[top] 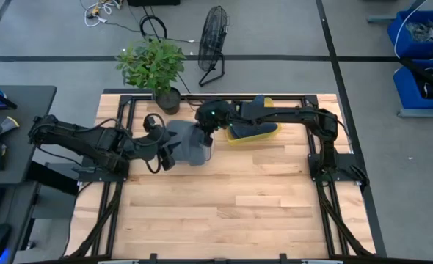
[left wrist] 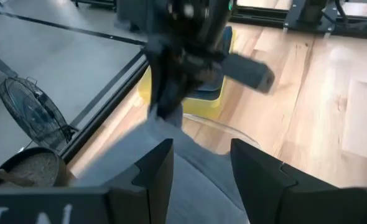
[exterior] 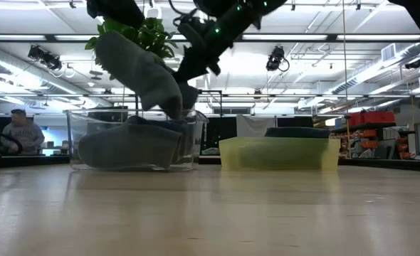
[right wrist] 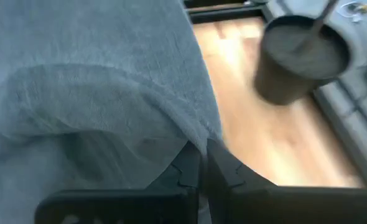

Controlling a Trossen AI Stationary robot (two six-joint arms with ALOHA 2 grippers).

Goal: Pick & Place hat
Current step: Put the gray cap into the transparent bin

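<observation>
The robot's right gripper needs to release the grey hat inside the clear plastic container [top: 190, 155], in front of the potted plant.
A grey hat [top: 188, 144] [exterior: 140, 71] is held in my right gripper above a clear plastic container [exterior: 190, 142]. Its lower part sags into the container, onto more grey cloth [exterior: 128, 146] lying inside. My left gripper [top: 168, 155] [left wrist: 202, 174] comes from the table's left and is open at the hat's raised end. My right gripper [top: 206, 129] [right wrist: 203, 163] reaches in from the right and is shut on the hat's edge. To the right stands a yellow bin [exterior: 277, 155] [top: 260, 135] with a dark blue hat [exterior: 297, 131] in it. My left gripper is open and empty before the grey hat, coming level from the table's left. That end of the hat is lifted high, and the hat slopes down from it toward the container. My right gripper pinches the hat's hemmed edge [right wrist: 199, 134] between its closed fingertips [right wrist: 186, 165]; one layer or several, I cannot tell. It slants down from the table's right. The hat hangs slack below it into the clear container.
A potted plant [top: 155, 66] stands at the table's far edge, just behind the container. A floor fan [top: 213, 40] is beyond the table. The near half of the wooden table [top: 231, 205] is bare. A person [exterior: 23, 131] sits far back in the room.
</observation>
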